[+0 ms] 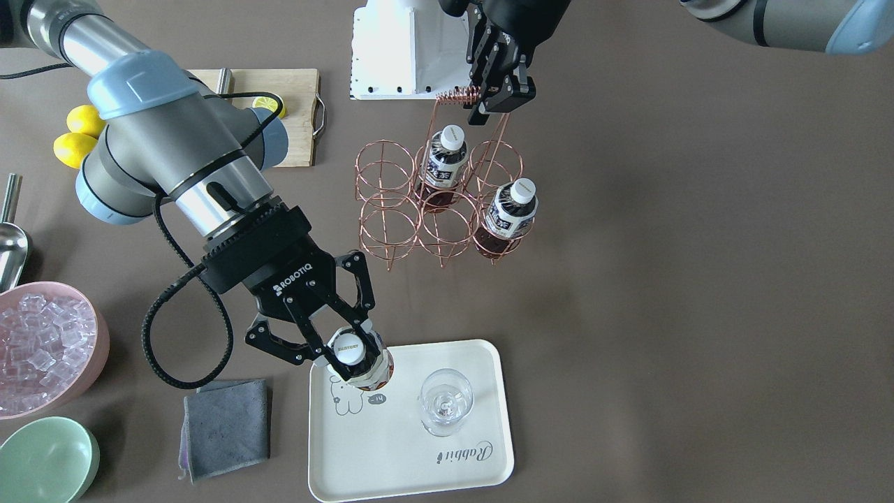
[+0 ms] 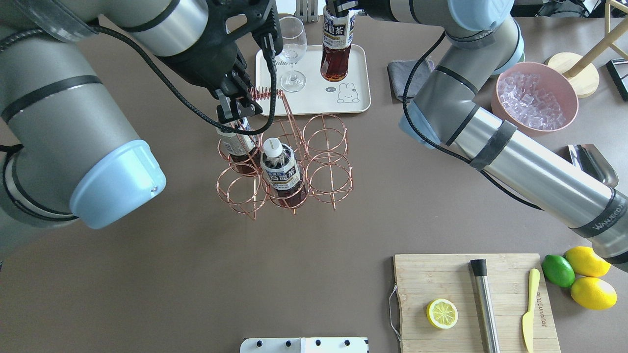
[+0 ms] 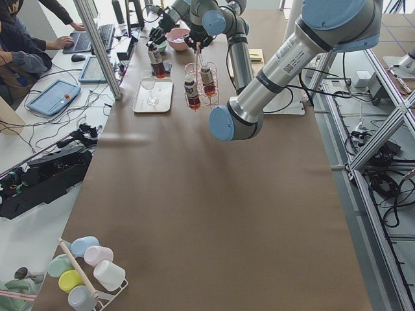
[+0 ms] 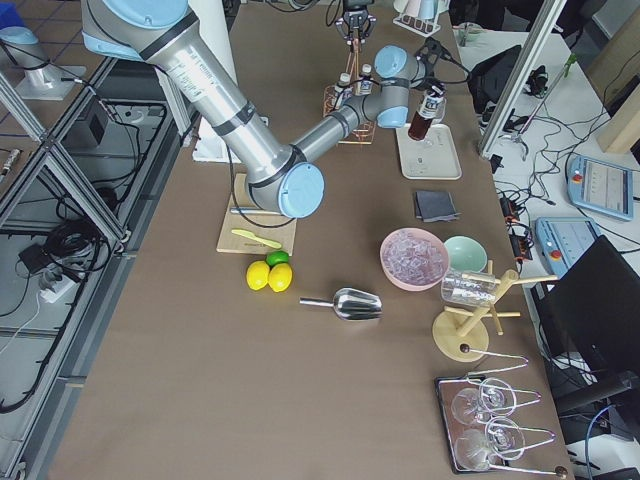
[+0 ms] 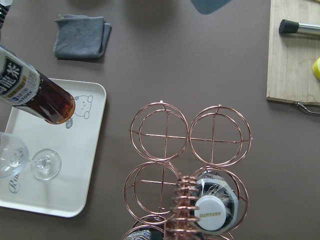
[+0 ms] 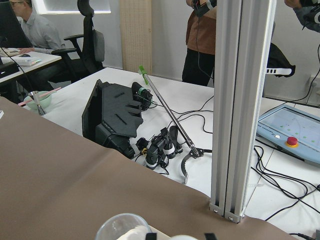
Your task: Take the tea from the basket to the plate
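The robot's right gripper will set the tea bottle down on the cream plate (image 1: 358, 427) by the bear drawing, next to the clear glass.
My right gripper (image 1: 346, 344) is shut on the neck of a tea bottle (image 1: 374, 374) with a white cap. It holds the bottle upright over the bear corner of the cream plate (image 1: 391, 454); the bottom does not touch. The overhead view shows the same bottle (image 2: 336, 49) in the air above the plate (image 2: 314, 100). My left gripper (image 1: 497, 101) is shut on the coiled handle of the copper wire basket (image 1: 391, 202). Two more tea bottles (image 1: 445, 164) (image 1: 511, 213) stand in basket cells; the other cells are empty.
A clear stemmed glass (image 1: 445, 402) stands on the plate beside the held bottle. A grey cloth (image 1: 225, 426), pink ice bowl (image 1: 49, 349) and green bowl (image 1: 45, 461) lie beside the plate. A wooden cutting board (image 2: 476, 299) with lemon half and tools sits near the robot.
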{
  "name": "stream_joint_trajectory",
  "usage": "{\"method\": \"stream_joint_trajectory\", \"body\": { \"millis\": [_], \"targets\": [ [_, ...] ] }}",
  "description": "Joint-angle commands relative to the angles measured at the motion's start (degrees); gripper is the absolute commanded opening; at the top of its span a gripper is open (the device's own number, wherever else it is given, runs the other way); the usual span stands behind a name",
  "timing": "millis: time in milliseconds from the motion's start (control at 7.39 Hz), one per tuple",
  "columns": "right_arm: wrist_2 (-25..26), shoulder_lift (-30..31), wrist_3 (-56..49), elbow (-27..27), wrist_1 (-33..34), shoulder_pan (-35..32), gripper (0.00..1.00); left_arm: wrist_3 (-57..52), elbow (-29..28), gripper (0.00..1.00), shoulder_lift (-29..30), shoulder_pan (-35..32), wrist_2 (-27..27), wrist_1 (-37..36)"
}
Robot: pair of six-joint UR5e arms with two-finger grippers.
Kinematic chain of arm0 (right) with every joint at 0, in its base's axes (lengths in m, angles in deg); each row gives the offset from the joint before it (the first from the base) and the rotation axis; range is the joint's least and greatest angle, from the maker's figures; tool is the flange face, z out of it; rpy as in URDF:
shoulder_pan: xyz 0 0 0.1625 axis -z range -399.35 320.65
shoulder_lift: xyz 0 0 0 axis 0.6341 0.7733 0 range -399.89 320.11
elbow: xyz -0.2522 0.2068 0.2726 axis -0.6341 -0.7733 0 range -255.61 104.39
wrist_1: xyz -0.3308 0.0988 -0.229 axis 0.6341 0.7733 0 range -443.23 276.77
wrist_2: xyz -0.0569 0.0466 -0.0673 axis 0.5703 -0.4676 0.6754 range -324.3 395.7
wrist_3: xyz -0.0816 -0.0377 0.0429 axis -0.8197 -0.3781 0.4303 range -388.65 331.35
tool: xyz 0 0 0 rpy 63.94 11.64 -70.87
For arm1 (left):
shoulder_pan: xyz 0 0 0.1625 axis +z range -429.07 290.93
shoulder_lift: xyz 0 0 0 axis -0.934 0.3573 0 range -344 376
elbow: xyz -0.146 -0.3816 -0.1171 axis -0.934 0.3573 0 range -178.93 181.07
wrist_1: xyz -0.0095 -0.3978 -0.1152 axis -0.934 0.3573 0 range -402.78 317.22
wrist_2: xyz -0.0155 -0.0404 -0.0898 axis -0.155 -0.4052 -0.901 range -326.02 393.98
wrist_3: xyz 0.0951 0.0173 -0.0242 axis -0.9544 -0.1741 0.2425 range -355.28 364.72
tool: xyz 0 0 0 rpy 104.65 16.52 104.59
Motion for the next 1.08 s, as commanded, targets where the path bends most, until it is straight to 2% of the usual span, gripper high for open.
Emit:
{"method": "stream_joint_trajectory", "body": {
  "millis": [0, 271, 677, 948],
  "targets": [
    [6.0, -1.0, -2.1, -10.6, -10.7, 2.2, 0.0, -0.4, 0.8, 0.0, -3.4, -8.2, -4.5, -0.1],
    [7.5, -1.0, -3.4, -12.8, -11.8, 2.8, 0.0, -9.5, 0.6, 0.0, -8.1, -16.0, -9.3, -0.2],
    [8.3, -1.1, -3.6, -15.6, -13.1, 3.0, 0.0, -21.6, -0.1, 0.0, -14.1, -24.7, -9.9, -2.5],
    [8.5, -1.6, -3.5, -16.6, -14.7, 3.2, 0.0, -32.6, -3.1, 0.0, -14.6, -29.7, -9.9, -7.3]
  ]
}}
